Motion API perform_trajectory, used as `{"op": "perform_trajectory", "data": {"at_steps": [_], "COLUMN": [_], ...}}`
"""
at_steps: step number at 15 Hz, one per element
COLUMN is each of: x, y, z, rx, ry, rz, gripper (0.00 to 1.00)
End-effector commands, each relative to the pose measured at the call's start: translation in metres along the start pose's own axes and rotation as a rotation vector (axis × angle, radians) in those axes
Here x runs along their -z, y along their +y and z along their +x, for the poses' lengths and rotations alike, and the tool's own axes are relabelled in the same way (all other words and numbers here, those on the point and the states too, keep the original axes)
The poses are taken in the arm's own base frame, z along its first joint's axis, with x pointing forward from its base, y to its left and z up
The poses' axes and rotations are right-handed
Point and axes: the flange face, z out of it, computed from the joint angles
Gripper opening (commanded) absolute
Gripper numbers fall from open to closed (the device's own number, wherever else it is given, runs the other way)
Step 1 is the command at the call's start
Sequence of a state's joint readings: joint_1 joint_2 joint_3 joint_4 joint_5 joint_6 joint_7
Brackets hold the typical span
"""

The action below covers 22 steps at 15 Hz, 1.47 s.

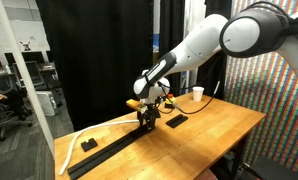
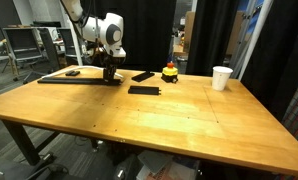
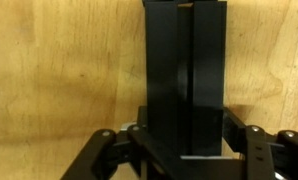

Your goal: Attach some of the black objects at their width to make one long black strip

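Next, I release the black bar at the long black strip's far end (image 1: 135,133), slightly nearer the short black block.
The long black strip (image 1: 107,150) lies flat on the wooden table (image 1: 219,130) and also shows in the other exterior view (image 2: 74,80). My gripper (image 1: 147,120) is low at the strip's end in both exterior views (image 2: 109,73). In the wrist view my gripper (image 3: 184,135) is shut on a black bar (image 3: 184,60), with a finger against each long side. A lengthwise seam runs down the bar. Loose black bars lie beside the gripper (image 2: 144,89) (image 2: 143,75); one also shows at the strip's side of the table (image 1: 176,121).
A small red-topped yellow object (image 2: 170,72) and a white cup (image 2: 222,77) stand toward the table's back; the cup also shows by the curtain (image 1: 197,94). A short black block (image 1: 87,144) and a white curved strip (image 1: 89,134) lie next to the long strip.
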<state>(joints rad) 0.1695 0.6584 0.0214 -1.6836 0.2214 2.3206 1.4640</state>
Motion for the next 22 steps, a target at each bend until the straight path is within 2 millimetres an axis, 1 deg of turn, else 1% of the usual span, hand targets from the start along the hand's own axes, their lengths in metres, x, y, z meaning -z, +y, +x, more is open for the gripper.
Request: {"op": "perform_trajectory", "data": {"at_steps": [1, 8, 14, 20, 22], "x": [-0.001, 0.000, -0.007, -0.014, -0.017], "y": [-0.003, -0.001, -0.007, -0.010, -0.012], "z": [-0.001, -0.001, -0.007, -0.019, -0.027], "rx": [-0.001, 0.054, 0.051, 0.037, 0.033], "ry": [0.010, 0.015, 0.013, 0.013, 0.014], "rz": [-0.014, -0.058, -0.037, -0.001, 0.015], "gripper": [0.46, 0.46, 0.46, 0.46, 0.46]}}
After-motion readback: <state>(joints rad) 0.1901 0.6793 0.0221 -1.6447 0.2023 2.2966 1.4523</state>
